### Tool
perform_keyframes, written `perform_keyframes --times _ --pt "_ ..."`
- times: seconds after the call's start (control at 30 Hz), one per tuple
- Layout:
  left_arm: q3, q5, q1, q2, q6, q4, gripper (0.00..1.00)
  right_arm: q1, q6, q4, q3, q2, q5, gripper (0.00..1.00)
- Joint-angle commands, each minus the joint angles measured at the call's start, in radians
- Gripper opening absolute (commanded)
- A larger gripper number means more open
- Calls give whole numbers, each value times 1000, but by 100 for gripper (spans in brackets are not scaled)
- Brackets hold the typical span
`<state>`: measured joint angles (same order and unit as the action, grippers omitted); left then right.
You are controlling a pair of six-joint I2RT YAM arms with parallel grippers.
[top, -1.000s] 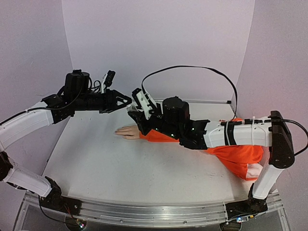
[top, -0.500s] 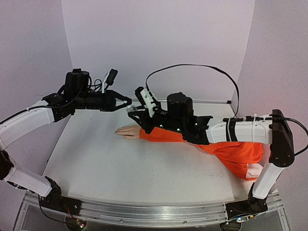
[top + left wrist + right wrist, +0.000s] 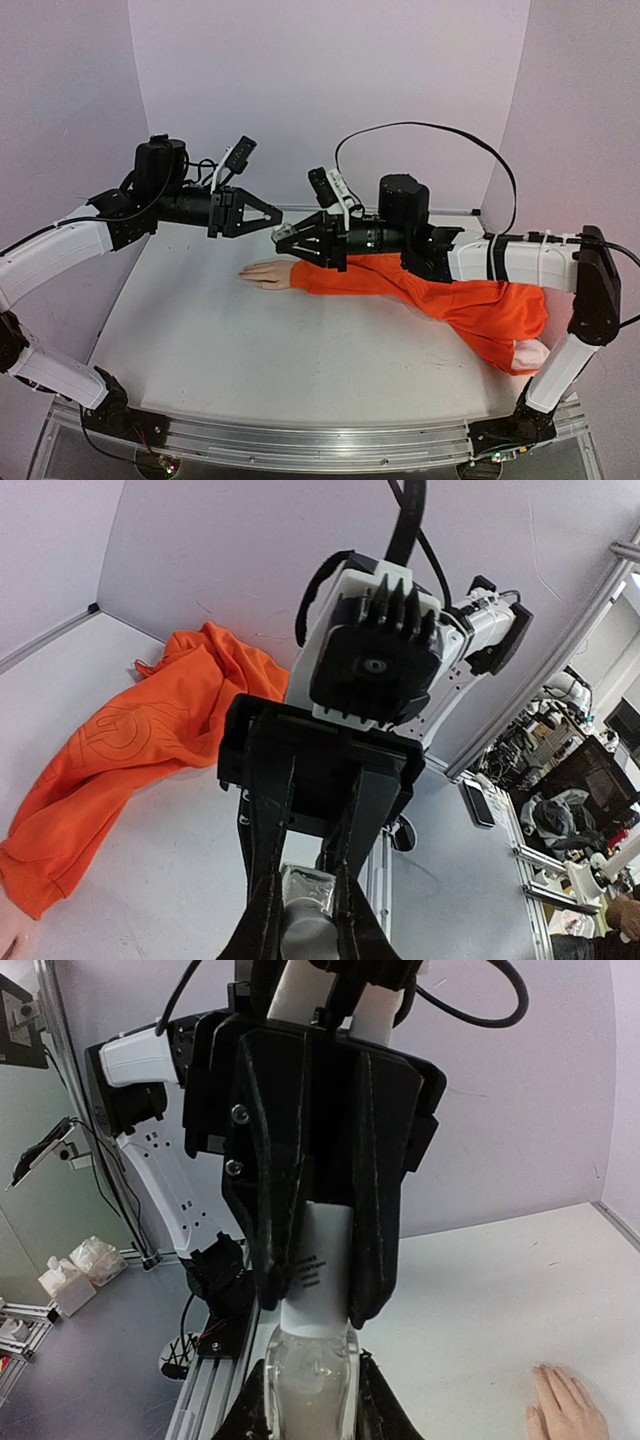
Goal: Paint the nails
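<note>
I will use my left gripper to set the bottle upright on the bare table (image 3: 176, 309) between the mannequin hand's fingertips and the side.
The pale mannequin hand (image 3: 265, 274) lies flat on the white table, sticking out of the orange sleeve (image 3: 400, 280). Its nails are too small to make out. The hand also shows in the right wrist view (image 3: 565, 1410). My two grippers meet tip to tip in the air above and behind the hand. My right gripper (image 3: 288, 237) (image 3: 310, 1400) is shut on a small clear bottle (image 3: 310, 1375). My left gripper (image 3: 268, 214) (image 3: 305, 900) is shut on the bottle's white cap (image 3: 322, 1255). The cap sits on the bottle.
The orange garment (image 3: 500, 315) bunches up at the right of the table, beneath the right arm. A black cable (image 3: 430, 128) loops above the right wrist. Purple walls (image 3: 330, 90) stand close around the table on three sides.
The right arm has lifted off the sleeve and its wrist has swung to the right and up. The left gripper has shifted slightly right. The gripper tips stay together over the hand.
</note>
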<state>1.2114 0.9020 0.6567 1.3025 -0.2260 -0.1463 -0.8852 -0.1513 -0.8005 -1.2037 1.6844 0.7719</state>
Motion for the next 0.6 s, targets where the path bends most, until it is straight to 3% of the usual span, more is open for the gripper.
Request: perform_keyframes --times 0.0,0.1,0.23,0.3,0.43,0.57 --pt "-18 -98 8 -60 -63 37 0 -35 66 -75 4 -41 -156 37" --pt "-28 -311 -2 -96 -49 -83 0 -18 87 6 21 -52 -359 69" --pt "-28 -773 -8 -108 -42 -300 0 -5 125 79 77 -85 -562 90" --pt "-68 -932 -28 -107 -74 -335 0 1 135 114 106 -102 -659 95" --pt "-186 -1056 -95 -102 -136 -297 0 20 132 164 168 -146 -804 98" --pt "-307 -1175 -153 -101 -178 -188 0 50 107 167 247 -218 -847 98"
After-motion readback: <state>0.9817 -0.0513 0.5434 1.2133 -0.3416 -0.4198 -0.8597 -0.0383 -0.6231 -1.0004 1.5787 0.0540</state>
